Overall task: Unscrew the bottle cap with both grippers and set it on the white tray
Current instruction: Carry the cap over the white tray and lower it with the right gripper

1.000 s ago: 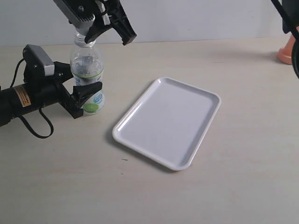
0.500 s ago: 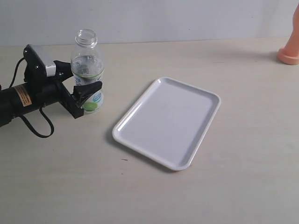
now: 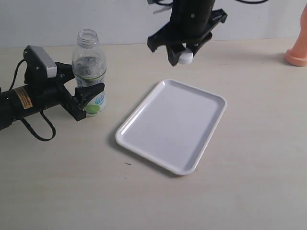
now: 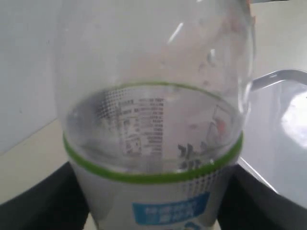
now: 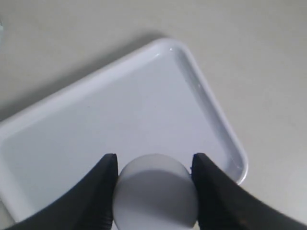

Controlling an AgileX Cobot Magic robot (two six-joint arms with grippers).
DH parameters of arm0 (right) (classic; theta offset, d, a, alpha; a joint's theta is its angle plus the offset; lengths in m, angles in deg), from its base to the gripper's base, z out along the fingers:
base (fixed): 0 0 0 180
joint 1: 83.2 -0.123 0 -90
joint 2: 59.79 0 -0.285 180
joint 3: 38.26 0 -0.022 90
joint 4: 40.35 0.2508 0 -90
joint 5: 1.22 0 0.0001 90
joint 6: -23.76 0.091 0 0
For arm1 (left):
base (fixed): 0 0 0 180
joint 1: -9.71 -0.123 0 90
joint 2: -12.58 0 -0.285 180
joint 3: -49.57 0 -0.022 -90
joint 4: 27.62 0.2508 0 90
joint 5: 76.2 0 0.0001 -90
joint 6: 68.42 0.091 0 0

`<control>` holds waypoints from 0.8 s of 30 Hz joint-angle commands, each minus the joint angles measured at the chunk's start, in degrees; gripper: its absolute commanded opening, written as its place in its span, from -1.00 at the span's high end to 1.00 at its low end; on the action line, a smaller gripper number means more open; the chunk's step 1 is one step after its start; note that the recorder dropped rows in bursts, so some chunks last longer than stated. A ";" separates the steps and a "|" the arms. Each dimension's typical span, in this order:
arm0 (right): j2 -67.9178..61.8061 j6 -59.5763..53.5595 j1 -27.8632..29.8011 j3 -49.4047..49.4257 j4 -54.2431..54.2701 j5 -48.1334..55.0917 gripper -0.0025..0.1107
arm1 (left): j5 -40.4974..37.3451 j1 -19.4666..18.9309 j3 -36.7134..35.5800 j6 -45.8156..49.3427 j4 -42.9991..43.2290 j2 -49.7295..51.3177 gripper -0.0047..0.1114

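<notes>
Next, my right gripper releases the bottle cap near the middle of the white tray [image 3: 177, 113] [image 5: 135, 135], a little toward the tray's far end. The cap now hangs above the tray's far end.
The clear bottle [image 3: 89, 72] stands upright at the left with an open neck and no cap; its label fills the left wrist view [image 4: 153, 158]. My left gripper [image 3: 85, 98] is shut on the bottle's lower body from the left, black fingers [image 4: 43, 201] on both sides. The right gripper [image 3: 183, 55] hangs in the air above the far end of the white tray [image 3: 158, 143], shut on the white bottle cap [image 3: 185, 57]. In the right wrist view the cap [image 5: 156, 194] sits between the black fingers [image 5: 98, 191], with the tray [image 5: 96, 124] below.
An orange object [image 3: 297, 50] stands at the far right edge of the table. A black cable [image 3: 36, 129] loops beside the left arm. Pale wood tabletop [image 3: 240, 191] surrounds the tray.
A second ago the right gripper was at the bottle's top. It left the view, the bottle neck showing bare, and now hangs over the tray's far end holding the cap. The left arm stayed still.
</notes>
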 commanded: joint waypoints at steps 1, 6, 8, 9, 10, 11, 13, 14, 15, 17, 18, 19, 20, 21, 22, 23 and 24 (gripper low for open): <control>-3.14 2.65 0.17 5.04 -0.91 -6.98 0.96 | -0.03 0.10 0.11 -0.55 -0.74 -0.41 0.04; -7.32 2.65 0.17 8.36 -0.62 -9.23 0.96 | -0.03 0.10 0.11 -0.55 -0.74 -0.41 0.04; -8.71 2.65 0.17 8.79 -0.62 -9.13 0.96 | -0.03 0.10 0.11 -0.55 -0.74 -0.41 0.04; -9.15 2.65 0.17 8.79 -0.62 -9.13 0.96 | -0.03 0.10 0.11 -0.55 -0.74 -0.41 0.04; -9.56 2.65 0.17 8.79 -0.51 -9.24 0.96 | -0.03 0.10 0.11 -0.55 -0.74 -0.41 0.04; -9.96 2.65 0.17 8.79 -0.34 -9.24 0.96 | -0.03 0.10 0.11 -0.55 -0.74 -0.41 0.04; -10.61 2.65 0.17 8.85 -0.11 -9.64 0.96 | -0.03 0.10 0.11 -0.55 -0.74 -0.41 0.04; -10.94 2.52 0.17 8.85 0.44 -9.93 0.96 | -0.03 0.10 0.11 -0.55 -0.74 -0.41 0.04; -11.18 2.28 0.17 8.85 1.41 -10.21 0.96 | -0.03 0.10 0.11 -0.55 -0.74 -0.41 0.04; -11.59 1.47 0.17 8.85 2.78 -10.85 0.96 | -0.03 0.10 0.11 -0.55 -0.74 -0.41 0.04; -11.73 1.36 0.17 8.85 3.17 -11.28 0.96 | -0.03 0.10 0.11 -0.55 -0.74 -0.41 0.04; -11.98 1.09 0.17 8.85 3.44 -11.67 0.96 | -0.03 0.10 0.11 -0.55 -0.74 -0.41 0.04; -12.12 1.09 0.17 8.85 3.57 -11.84 0.96 | -0.03 0.10 0.11 -0.55 -0.74 -0.41 0.04; -12.23 0.98 0.17 8.85 3.80 -11.84 0.96 | -0.03 0.10 0.11 -0.55 -0.74 -0.41 0.04; -12.34 0.98 0.17 8.85 3.93 -11.98 0.96 | -0.03 0.10 0.11 -0.55 -0.74 -0.41 0.04; -12.44 0.98 0.17 8.85 3.93 -12.06 0.96 | -0.03 0.10 0.11 -0.55 -0.74 -0.41 0.04; -12.44 0.98 0.17 8.85 3.93 -12.04 0.96 | -0.03 0.10 0.11 -0.55 -0.74 -0.41 0.04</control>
